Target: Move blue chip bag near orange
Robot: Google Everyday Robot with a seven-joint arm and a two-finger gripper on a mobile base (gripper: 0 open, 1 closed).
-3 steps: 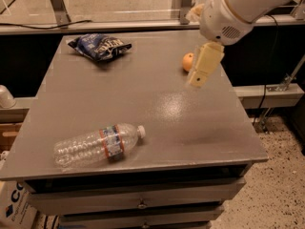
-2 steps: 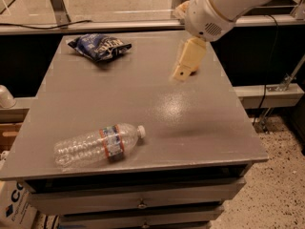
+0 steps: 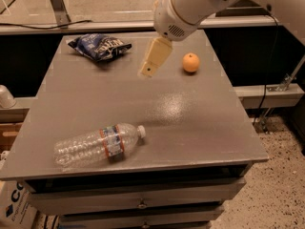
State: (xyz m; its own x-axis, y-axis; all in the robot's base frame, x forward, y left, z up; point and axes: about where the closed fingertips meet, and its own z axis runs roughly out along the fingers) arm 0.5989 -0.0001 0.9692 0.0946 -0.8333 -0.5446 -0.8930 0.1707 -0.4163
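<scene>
My gripper closes next on the blue chip bag's end (image 3: 119, 47) nearest the orange.
The blue chip bag (image 3: 99, 46), crumpled dark-blue foil with white lettering, lies at the far left of the grey table (image 3: 190, 123). The orange (image 3: 191, 62) sits at the far right of the table. My gripper (image 3: 153, 60), cream-coloured under a white arm, hangs above the table between the two, closer to the orange and right of the bag. It holds nothing.
A clear plastic water bottle (image 3: 97, 144) with a white cap lies on its side near the table's front left. The table has drawers below its front edge. A rail runs behind the table, and a cardboard box (image 3: 14, 206) stands on the floor at the left.
My arm and gripper have moved left across the far side of the table, uncovering the orange and coming closer to the chip bag. The objects have not moved.
</scene>
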